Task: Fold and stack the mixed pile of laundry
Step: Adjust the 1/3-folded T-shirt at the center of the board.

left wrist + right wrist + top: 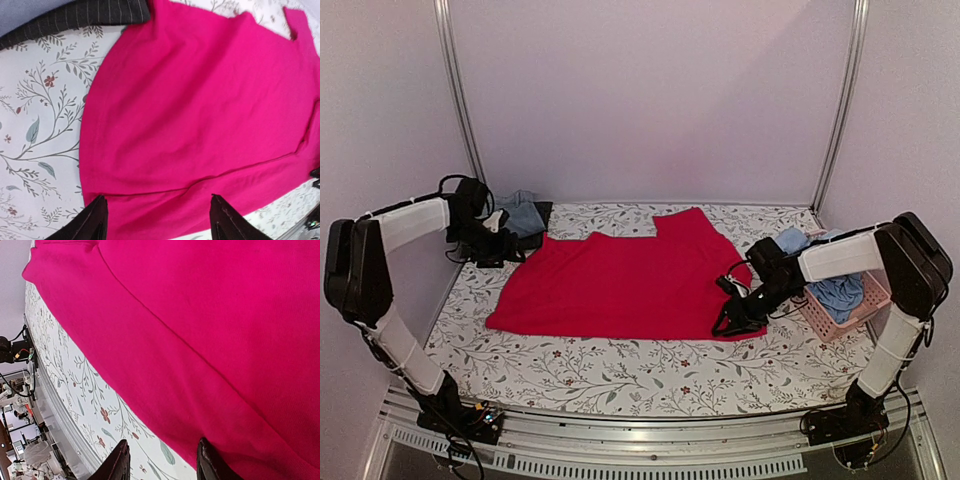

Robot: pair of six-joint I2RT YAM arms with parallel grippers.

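Observation:
Next, I move my right gripper to the bright red garment's back flap and grab the flap's basket-side edge (718, 233), where it joins the body.
The bright red garment (620, 283) lies spread flat on the floral tablecloth (620, 375). It fills the left wrist view (200, 100) and the right wrist view (225, 325). My left gripper (512, 248) is open at the garment's back left corner; in its own view (155, 220) the jaws stand wide apart over a folded hem. My right gripper (728, 322) is open at the garment's front right edge; in its own view (162, 460) one finger is over the cloth and the other over the tablecloth. The light blue shirt (840, 292) lies bunched in the basket.
A pink slatted basket (865, 312) stands at the right edge. A blue-grey cloth (523, 212) on a dark striped cloth (75, 17) lies at the back left. Metal frame posts (458, 90) rise at the back corners. A metal rail (640, 445) runs along the front.

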